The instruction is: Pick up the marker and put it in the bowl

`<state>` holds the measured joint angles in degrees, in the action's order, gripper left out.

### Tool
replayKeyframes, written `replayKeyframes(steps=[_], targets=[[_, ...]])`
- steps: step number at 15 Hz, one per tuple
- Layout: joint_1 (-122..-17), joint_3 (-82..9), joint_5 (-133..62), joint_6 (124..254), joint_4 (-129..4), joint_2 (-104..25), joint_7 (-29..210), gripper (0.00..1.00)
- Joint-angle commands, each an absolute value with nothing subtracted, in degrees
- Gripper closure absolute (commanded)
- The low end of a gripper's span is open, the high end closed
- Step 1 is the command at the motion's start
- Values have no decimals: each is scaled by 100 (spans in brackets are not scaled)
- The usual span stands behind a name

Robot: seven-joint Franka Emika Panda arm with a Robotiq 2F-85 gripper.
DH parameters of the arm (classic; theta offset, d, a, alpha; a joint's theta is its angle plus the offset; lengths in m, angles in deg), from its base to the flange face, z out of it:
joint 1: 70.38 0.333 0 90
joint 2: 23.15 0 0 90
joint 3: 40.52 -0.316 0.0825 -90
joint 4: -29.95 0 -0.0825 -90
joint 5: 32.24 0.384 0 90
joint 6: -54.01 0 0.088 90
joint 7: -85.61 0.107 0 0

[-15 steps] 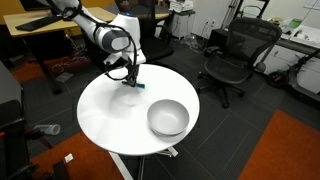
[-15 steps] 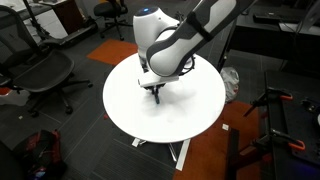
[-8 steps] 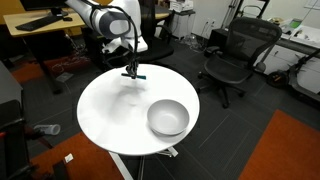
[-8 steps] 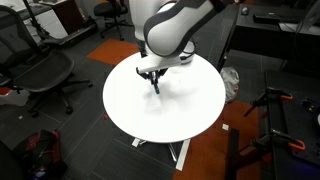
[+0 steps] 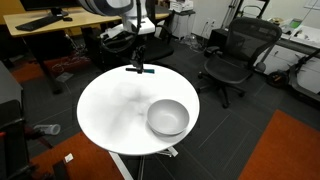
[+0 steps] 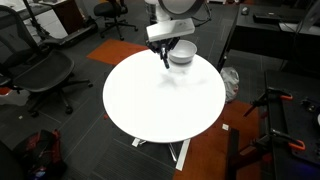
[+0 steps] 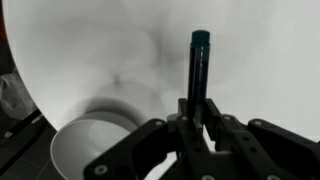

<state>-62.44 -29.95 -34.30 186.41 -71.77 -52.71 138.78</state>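
Note:
The marker will be let go by my gripper flat across the middle of the grey bowl's bottom (image 5: 168,121) (image 7: 95,153). The marker is still above the white tabletop, off to the side of the bowl.
My gripper (image 5: 136,64) is shut on the marker (image 7: 199,68), a thin dark stick with a teal tip, and holds it high above the round white table (image 5: 110,110). In the wrist view the marker sticks up from between my fingers (image 7: 214,118). In both exterior views it shows as a short dark piece at the gripper (image 6: 167,54). The grey bowl (image 5: 168,117) sits on the table at the near right, apart from the gripper. It also shows in an exterior view (image 6: 181,53) and at the lower left of the wrist view (image 7: 95,148).
Black office chairs (image 5: 234,58) stand beyond the table, and another (image 6: 38,78) beside it. A desk (image 5: 45,30) is at the back left. Orange carpet (image 5: 285,150) lies around the table base.
The gripper has risen from the table surface with the marker in it and moved up and toward the bowl.

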Motion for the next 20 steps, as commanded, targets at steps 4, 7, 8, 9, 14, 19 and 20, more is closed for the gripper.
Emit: replayKeyframes(steps=[4,7,8,9,14,19,20], targets=[[-6553,-2792,-3778,18456,-7511,-4672,14038,95],[-6743,-2742,-3744,18458,-7465,-4668,14030,95],[-6807,-2719,-3733,18475,-7450,-4688,14026,95],[-6871,-2711,-3718,18495,-7448,-4700,13997,95],[-7217,-2664,-3624,18597,-7407,-4816,13932,95],[-7532,-2719,-3561,18738,-7312,-5028,13579,95],[-7579,-2729,-3559,18770,-7296,-5095,13461,95]])
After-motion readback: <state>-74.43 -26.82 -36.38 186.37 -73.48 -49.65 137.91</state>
